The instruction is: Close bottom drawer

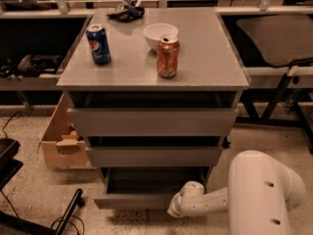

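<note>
My gripper is to push the bottom drawer's front back beneath the mid-width drawer front [150, 184]. It will then let go of the bottom drawer there.
The bottom drawer [137, 200] is the lowest and narrowest grey drawer of the cabinet; it stands pulled out a little, its dark inside showing above its flat front. My white arm [254, 190] reaches in from the lower right. The gripper end [178, 207] sits low at the right end of the drawer front, touching or very close to it. The fingers are hidden behind the wrist.
A mid-width drawer front [154, 155] and a wide top drawer front [151, 121] sit above. On the cabinet top stand a blue can [99, 44], an orange can [168, 56], a white bowl [159, 33]. A cardboard box [61, 141] stands left.
</note>
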Robot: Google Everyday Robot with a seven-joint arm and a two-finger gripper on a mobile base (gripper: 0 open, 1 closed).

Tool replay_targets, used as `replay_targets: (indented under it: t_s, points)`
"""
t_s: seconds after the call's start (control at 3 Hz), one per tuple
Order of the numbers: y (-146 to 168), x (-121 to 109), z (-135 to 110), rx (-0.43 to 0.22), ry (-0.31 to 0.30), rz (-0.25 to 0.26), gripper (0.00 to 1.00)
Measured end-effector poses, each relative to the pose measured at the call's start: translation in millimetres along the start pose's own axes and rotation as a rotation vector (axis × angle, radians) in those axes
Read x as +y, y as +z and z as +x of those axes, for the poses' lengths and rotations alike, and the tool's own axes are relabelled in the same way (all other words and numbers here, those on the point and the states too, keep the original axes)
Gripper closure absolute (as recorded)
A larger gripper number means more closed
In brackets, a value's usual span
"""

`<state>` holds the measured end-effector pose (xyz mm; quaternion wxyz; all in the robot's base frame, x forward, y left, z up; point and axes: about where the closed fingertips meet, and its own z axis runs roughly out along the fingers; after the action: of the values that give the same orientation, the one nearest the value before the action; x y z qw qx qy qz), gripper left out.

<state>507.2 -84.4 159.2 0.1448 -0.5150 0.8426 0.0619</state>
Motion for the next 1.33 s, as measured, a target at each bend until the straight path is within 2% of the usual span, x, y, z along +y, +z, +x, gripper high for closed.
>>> replay_targets:
  t_s: [0.33, 0.67, 1.33]
  points:
    - [0.0, -0.3, -0.1, 0.000, 0.000, 0.000, 1.00]
    - [4.1, -47.0, -14.9, -0.015, -0.027, 0.070, 1.00]
    - [9.6, -82.1, -26.8, -0.034, -0.047, 0.124, 1.00]
